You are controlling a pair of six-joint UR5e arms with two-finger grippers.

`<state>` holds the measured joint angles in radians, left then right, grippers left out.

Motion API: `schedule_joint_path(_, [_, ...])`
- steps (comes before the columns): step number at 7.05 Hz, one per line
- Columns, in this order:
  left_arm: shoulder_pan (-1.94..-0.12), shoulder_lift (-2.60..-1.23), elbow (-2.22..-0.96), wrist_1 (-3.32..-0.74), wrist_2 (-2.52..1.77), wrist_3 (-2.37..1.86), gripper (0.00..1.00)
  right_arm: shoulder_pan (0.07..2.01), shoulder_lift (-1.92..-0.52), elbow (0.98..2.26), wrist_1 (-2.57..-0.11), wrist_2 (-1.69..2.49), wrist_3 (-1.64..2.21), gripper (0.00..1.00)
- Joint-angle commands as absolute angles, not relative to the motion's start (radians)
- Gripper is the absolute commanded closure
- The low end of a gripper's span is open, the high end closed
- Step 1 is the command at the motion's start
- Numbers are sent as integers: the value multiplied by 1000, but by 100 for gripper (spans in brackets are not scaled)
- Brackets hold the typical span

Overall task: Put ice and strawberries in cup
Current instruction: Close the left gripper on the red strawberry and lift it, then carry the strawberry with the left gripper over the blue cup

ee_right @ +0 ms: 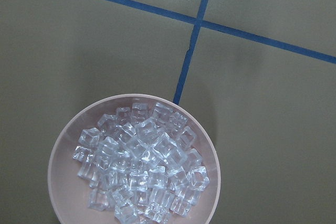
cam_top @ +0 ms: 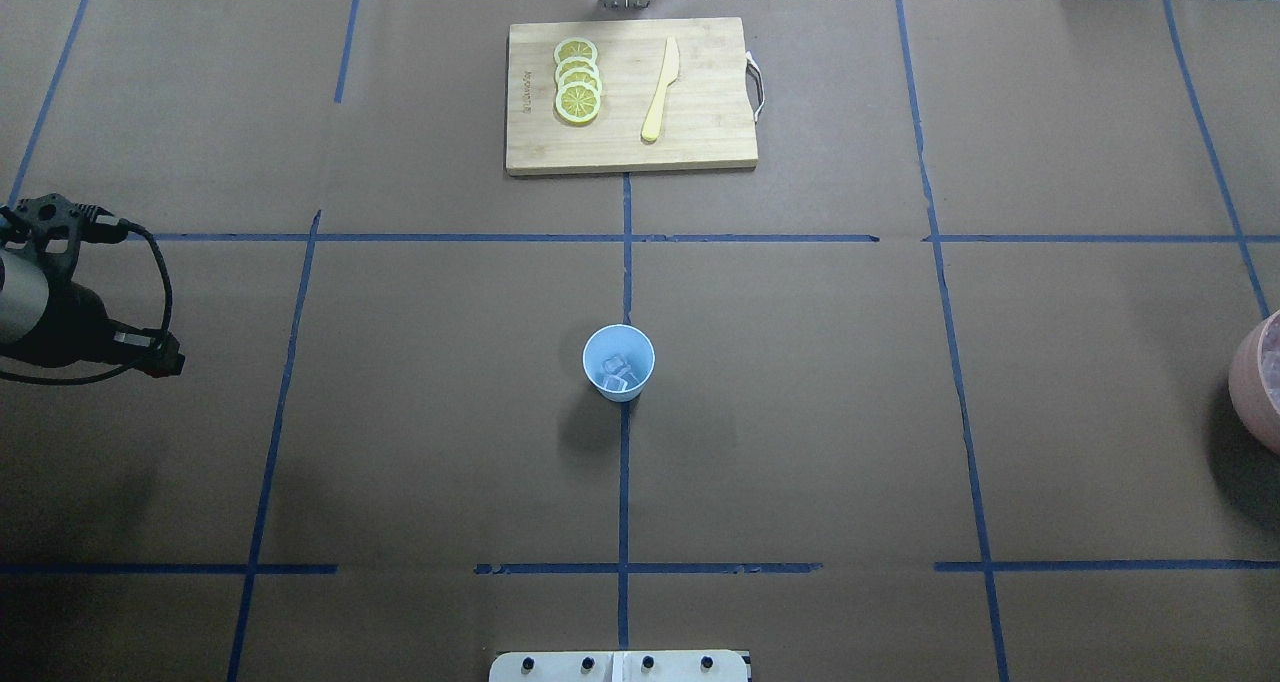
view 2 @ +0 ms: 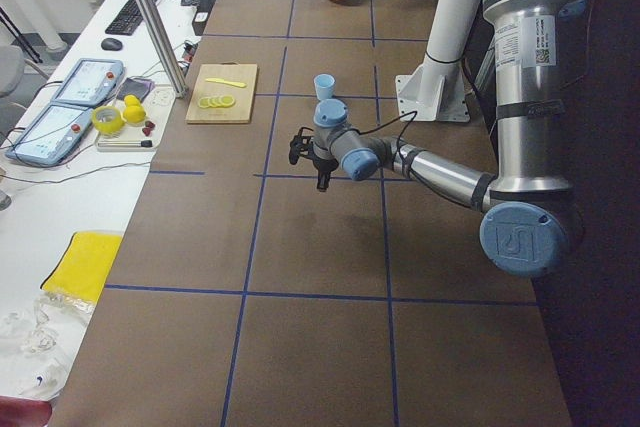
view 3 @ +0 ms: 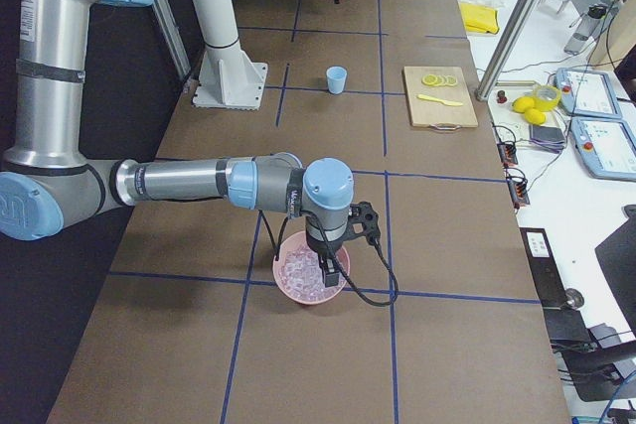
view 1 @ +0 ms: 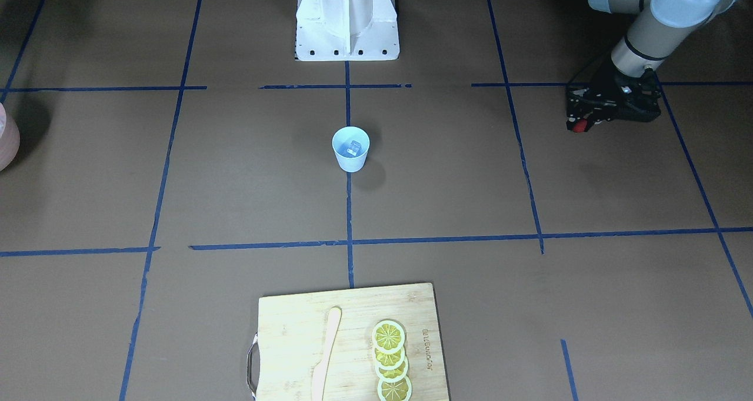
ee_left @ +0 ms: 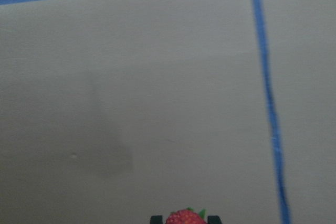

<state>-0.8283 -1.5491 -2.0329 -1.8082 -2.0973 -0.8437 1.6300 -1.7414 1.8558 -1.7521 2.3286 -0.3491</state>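
Observation:
Next, my left gripper releases the red strawberry, now held above bare table, over the ice cubes inside the light-blue cup (view 1: 352,144).
The light-blue cup (cam_top: 618,362) stands upright at the table's middle, also in the front-facing view (view 1: 350,154), with a few ice cubes (cam_top: 620,371) inside. My left gripper (view 1: 579,124) hangs well off to the cup's side, above bare table, and is shut on a red strawberry (ee_left: 185,217), which shows red at the fingertips (view 1: 580,126). My right gripper (view 3: 327,269) hangs over a pink bowl (ee_right: 56,161) full of ice cubes (ee_right: 142,166). I cannot tell whether it is open or shut.
A wooden cutting board (cam_top: 700,132) at the far edge carries lemon slices (cam_top: 577,80) and a wooden knife (cam_top: 660,90). The white robot base (view 1: 347,19) stands behind the cup. Blue tape lines cross the brown table.

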Motion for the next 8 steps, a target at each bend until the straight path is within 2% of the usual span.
schedule_joint_path(1, [-831, -1772, -2103, -1515, -2094, -857, 100, 1635, -1743, 1858, -1752, 2329, -348, 1])
schedule_joint_path(3, [-818, -1988, -2091, -1323, -2085, -953, 100, 1641, -1743, 1859, -1752, 2329, -347, 1])
schedule_joint_path(5, [-657, -2119, -2056, -1310, -1954, -1182, 100, 1643, -1743, 1861, -1752, 2329, -342, 1])
schedule_joint_path(8, [-545, -2412, -1777, -1319, -1836, -1411, 98, 1644, -1743, 1861, -1753, 2330, -341, 1])
